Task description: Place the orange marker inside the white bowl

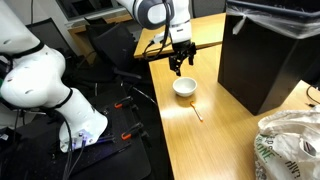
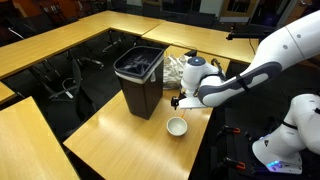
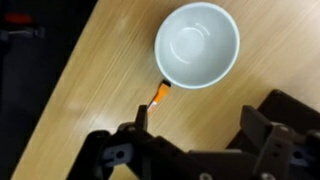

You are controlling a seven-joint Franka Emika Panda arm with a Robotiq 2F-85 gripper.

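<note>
Next, the robot's gripper will move to the middle of the orange marker (image 1: 197, 111) next to the white bowl and close there.
The white bowl (image 1: 184, 88) stands empty on the wooden table and shows in both exterior views (image 2: 176, 126). In the wrist view the bowl (image 3: 197, 44) is at the top. The orange marker (image 3: 157, 97) lies flat on the table, touching the bowl's rim at its lower left. In an exterior view the marker (image 1: 197, 113) is a thin line beside the bowl. My gripper (image 3: 197, 135) is open and empty. It hovers above the table next to the bowl (image 1: 180, 63), with the marker near one finger.
A black trash bin (image 1: 265, 50) stands on the table close to the bowl, also seen in the exterior view (image 2: 140, 80). A crumpled plastic bag (image 1: 290, 145) lies farther along. The table edge (image 3: 60, 90) runs near the marker.
</note>
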